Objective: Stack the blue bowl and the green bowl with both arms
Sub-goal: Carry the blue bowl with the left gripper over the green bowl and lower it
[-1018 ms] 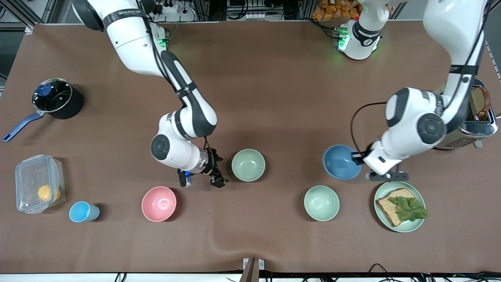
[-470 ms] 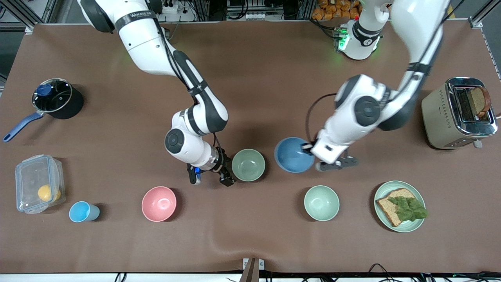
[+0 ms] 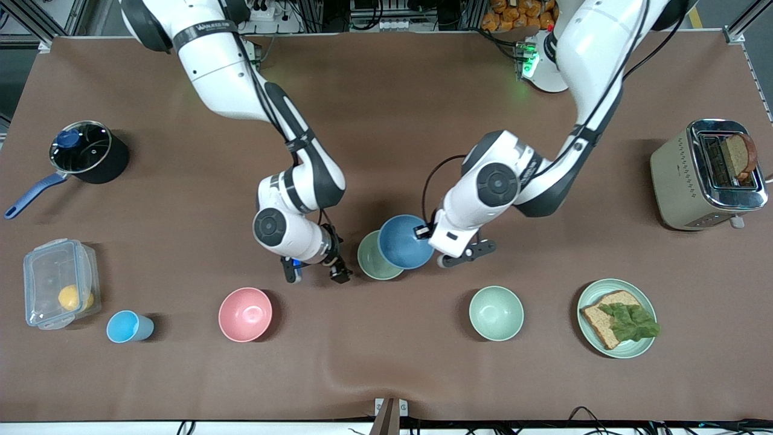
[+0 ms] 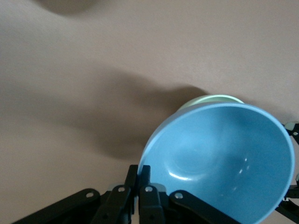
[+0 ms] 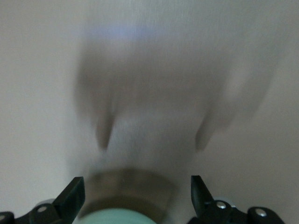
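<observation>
My left gripper is going to release the blue bowl, tilted over the green bowl's edge now, inside the green bowl (image 3: pixel 384 254) (image 4: pixel 218 137) next to my right gripper.
My left gripper (image 3: pixel 424 233) is shut on the rim of the blue bowl (image 3: pixel 403 241) and holds it tilted over the edge of the green bowl (image 3: pixel 371 261). In the left wrist view my left gripper (image 4: pixel 138 171) pinches the blue bowl's rim (image 4: pixel 219 168), and the green bowl's rim (image 4: pixel 211 99) peeks out under it. My right gripper (image 3: pixel 315 273) is open and empty, low beside the green bowl toward the right arm's end. The right wrist view shows the right gripper (image 5: pixel 135 187) wide open, with a pale green rim (image 5: pixel 124 218) just below it.
A paler mint bowl (image 3: pixel 496 313) and a pink bowl (image 3: pixel 245 314) sit nearer the front camera. A green plate with bread (image 3: pixel 604 290), a light-blue cup (image 3: pixel 128 326), a plastic container (image 3: pixel 60 291), a pot (image 3: pixel 87 151) and a toaster (image 3: pixel 706 172) stand toward the table's ends.
My left arm has carried the blue bowl toward the right arm's end until it hangs over the green bowl. My right gripper moved down beside the green bowl.
</observation>
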Robot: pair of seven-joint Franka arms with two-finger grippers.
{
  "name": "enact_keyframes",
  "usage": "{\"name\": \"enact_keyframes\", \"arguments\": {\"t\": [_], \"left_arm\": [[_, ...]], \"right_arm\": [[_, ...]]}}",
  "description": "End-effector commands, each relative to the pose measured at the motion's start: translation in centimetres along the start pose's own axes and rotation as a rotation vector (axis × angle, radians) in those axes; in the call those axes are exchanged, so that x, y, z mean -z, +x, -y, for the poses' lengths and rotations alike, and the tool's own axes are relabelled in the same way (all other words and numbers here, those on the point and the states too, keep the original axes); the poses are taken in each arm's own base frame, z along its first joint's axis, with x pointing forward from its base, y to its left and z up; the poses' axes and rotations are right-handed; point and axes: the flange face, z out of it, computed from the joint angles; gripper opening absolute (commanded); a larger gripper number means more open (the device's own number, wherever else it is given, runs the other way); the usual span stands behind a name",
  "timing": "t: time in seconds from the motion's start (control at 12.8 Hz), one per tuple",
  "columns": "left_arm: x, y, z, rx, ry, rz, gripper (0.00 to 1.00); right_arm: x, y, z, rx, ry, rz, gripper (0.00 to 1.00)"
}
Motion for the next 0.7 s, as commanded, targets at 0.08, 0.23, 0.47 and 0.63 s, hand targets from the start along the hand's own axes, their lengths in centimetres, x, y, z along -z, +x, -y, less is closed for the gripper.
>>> {"name": "enact_keyframes", "arguments": {"t": [0.08, 0.23, 0.47, 0.63], "left_arm": [[-1.6, -0.2, -1.9, 0.026, -0.040, -0.008, 0.00], [-2.6, -0.3, -2.5, 0.023, -0.065, -0.014, 0.00], [-4.1, -0.3, -3.3, 0.032, -0.061, -0.034, 0.00], [-5.2, -0.5, -3.2, 0.024, -0.032, -0.056, 0.00]], "right_arm": [[0.2, -0.3, 0.4, -0.051, 0.007, -0.002, 1.00], [0.3, -1.4, 0.7, -0.089, 0.063, -0.014, 1.00], [-0.1, -1.8, 0.7, -0.108, 0.088, -0.016, 1.00], [-0.1, -1.7, 0.7, -0.110, 0.089, -0.018, 1.00]]}}
